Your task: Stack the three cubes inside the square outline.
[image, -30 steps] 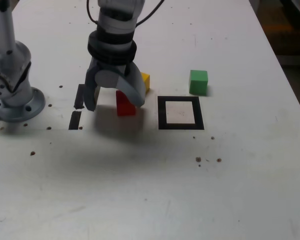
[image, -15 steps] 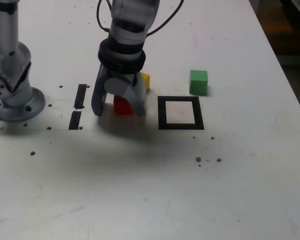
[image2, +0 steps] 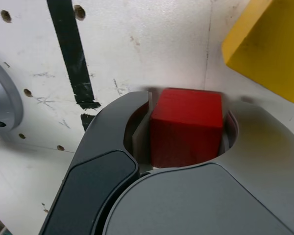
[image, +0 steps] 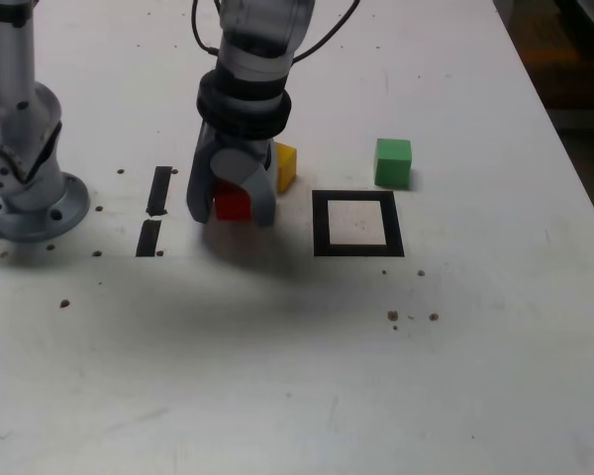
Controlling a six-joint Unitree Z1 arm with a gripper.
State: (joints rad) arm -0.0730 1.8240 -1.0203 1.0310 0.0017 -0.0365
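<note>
My gripper is going to let go of the red cube on the white inside of the square outline [image: 350, 227], toward the black strips.
My gripper [image: 232, 209] stands low over the table, shut on the red cube [image: 232, 203], which sits squarely between both jaws in the wrist view [image2: 186, 126]. The yellow cube [image: 285, 165] rests just behind the gripper, toward the exterior view's right, and shows large and close in the wrist view [image2: 267, 46]. The green cube [image: 393, 162] lies alone further to the exterior view's right. The square outline [image: 357, 224], black with a white inside, is to the right of the gripper in the exterior view and holds nothing.
Two short black strips [image: 154, 210] lie on the white table to the exterior view's left of the gripper. The arm's silver base [image: 20, 148] stands at the far left. Small dark specks [image: 413, 317] dot the table in front of the outline.
The jaws have closed from wide open onto the red cube, and the gripper has dropped lower around it. The other cubes have not moved.
</note>
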